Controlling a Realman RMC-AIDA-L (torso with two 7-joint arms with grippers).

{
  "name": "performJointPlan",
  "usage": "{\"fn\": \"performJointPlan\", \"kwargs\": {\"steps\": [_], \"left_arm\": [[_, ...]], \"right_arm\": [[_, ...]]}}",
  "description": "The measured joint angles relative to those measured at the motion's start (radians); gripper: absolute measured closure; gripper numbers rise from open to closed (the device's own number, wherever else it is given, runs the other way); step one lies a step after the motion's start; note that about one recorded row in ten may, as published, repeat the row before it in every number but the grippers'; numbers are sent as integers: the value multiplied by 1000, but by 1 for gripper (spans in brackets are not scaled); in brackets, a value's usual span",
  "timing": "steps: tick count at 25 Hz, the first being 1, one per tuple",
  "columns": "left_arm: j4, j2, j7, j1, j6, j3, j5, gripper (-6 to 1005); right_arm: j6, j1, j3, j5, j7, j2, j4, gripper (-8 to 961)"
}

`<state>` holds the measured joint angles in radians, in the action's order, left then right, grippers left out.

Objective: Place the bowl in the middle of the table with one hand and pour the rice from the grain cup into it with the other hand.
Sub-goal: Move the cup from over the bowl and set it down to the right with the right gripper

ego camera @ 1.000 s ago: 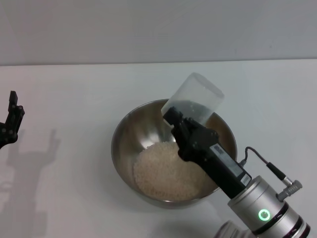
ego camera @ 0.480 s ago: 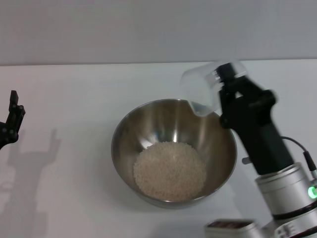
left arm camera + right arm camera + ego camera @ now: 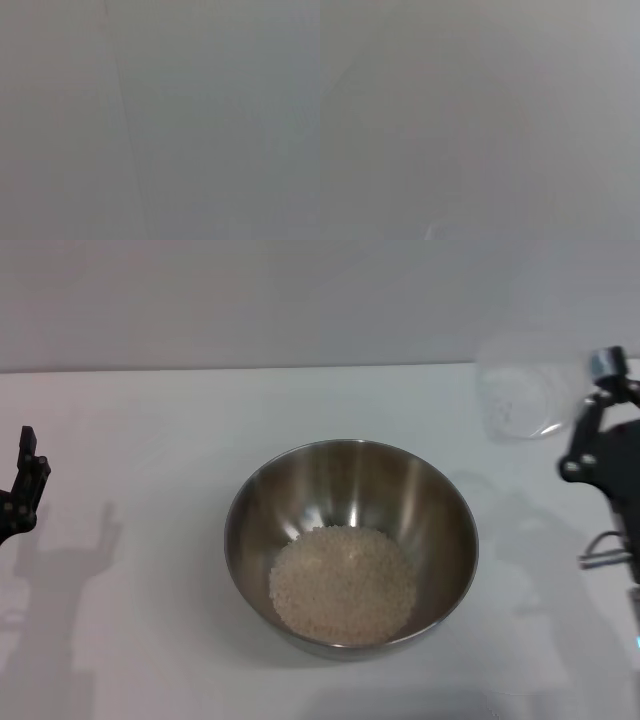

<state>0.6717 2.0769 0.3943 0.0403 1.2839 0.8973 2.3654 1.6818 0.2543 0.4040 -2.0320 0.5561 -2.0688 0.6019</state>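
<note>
Next, my right gripper sets the grain cup down on the white table [image 3: 482, 502] next to the steel bowl, on the side that faces my right gripper.
The steel bowl [image 3: 350, 540] stands in the middle of the white table [image 3: 150, 420], with a pale heap of rice [image 3: 342, 583] in its bottom. Far right in the head view, my right gripper [image 3: 590, 415] is shut on the translucent grain cup [image 3: 522, 390], which hangs in the air well to the right of the bowl and looks empty. My left gripper [image 3: 20, 490] is at the left edge of the head view, away from the bowl, holding nothing. Both wrist views show only plain grey.
Shadows of both arms fall on the white tabletop to the left and right of the bowl. A grey wall [image 3: 300, 300] runs behind the table's far edge.
My right gripper has carried the grain cup from above the bowl up and away to the right, turning it back from its tipped pose. The rice stays in the bowl. The left arm has not moved.
</note>
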Motion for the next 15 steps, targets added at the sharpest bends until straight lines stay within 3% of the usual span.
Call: {"fn": "performJointPlan", "kwargs": {"steps": [5, 11, 15], "left_arm": [[0, 0, 0, 1, 0, -3, 0, 187], [-5, 0, 0, 6, -1, -3, 0, 187], [-4, 0, 0, 7, -2, -3, 0, 186]], "right_arm": [[38, 11, 24, 5, -370, -9, -169, 938], [43, 2, 54, 6, -426, -13, -248, 927], [-29, 4, 100, 7, -459, -16, -306, 921]]}}
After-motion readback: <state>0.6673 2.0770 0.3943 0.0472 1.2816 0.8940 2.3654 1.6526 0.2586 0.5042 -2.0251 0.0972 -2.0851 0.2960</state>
